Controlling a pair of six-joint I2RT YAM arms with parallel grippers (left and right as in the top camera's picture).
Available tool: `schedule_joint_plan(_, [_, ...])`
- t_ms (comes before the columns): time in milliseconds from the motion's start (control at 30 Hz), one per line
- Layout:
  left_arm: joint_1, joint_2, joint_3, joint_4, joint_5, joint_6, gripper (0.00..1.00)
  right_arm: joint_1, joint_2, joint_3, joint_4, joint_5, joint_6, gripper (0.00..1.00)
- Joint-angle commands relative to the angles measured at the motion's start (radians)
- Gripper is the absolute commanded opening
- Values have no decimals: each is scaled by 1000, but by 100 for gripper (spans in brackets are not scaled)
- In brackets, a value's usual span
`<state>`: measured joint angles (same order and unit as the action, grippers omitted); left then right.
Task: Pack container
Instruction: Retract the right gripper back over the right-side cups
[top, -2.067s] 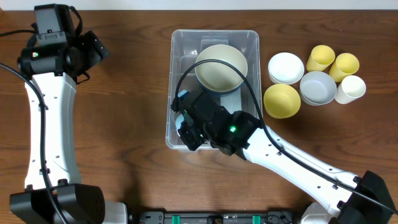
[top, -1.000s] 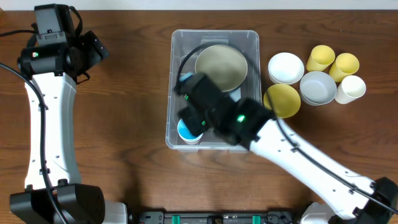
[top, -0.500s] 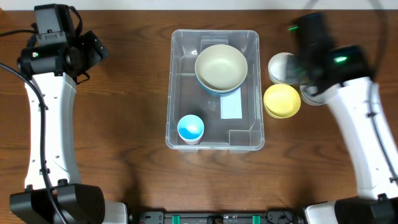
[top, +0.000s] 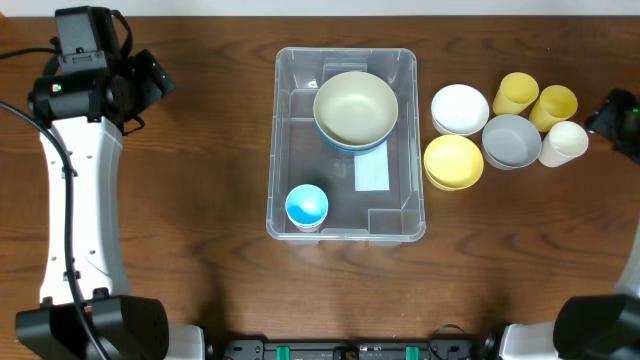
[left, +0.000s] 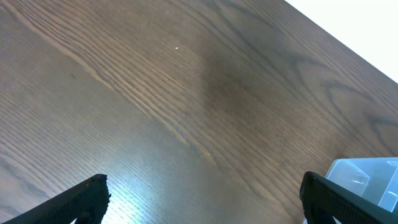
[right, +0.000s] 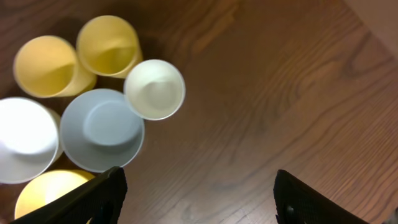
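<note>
The white cup is next for my right gripper, which should close on its rim (top: 587, 145) (right: 184, 93), on the cup's side away from the grey bowl.
The clear container (top: 290, 150) stands mid-table. Inside it a cream bowl (top: 355, 108) is nested on another bowl at the far end. A blue cup (top: 306, 207) stands upright in the near left corner, and a white label (top: 371, 172) shows on the base. My right gripper (top: 615, 115) is at the table's right edge, beside the white cup (top: 563, 142). In the right wrist view the right gripper (right: 202, 199) is open over bare wood, with nothing between its fingers. My left gripper (top: 155, 85) hovers far left; the left wrist view shows it (left: 205, 199) wide open and empty, with the container's corner (left: 367, 177) at the right.
Right of the container sit a white bowl (top: 460, 108), a yellow bowl (top: 453, 161), a grey bowl (top: 511, 140) and two yellow cups (top: 515, 93) (top: 553, 103). The right wrist view shows the white cup (right: 154, 89) and grey bowl (right: 101, 129) close together.
The right arm has left the blue cup standing in the container and swung out to the table's right edge, its jaws open. The left arm has not moved.
</note>
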<state>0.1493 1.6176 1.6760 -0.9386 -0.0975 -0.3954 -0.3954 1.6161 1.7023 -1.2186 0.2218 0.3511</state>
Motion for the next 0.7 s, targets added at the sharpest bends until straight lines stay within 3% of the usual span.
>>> schedule_joint_plan(0, [3,10,9,-3,-16,2,98,-49,55,-5,11,-74,-13,77])
schedule_joint_plan(667, [3,10,9,-3,-16,2,98,-95,404,-5,144,-169,-53,63])
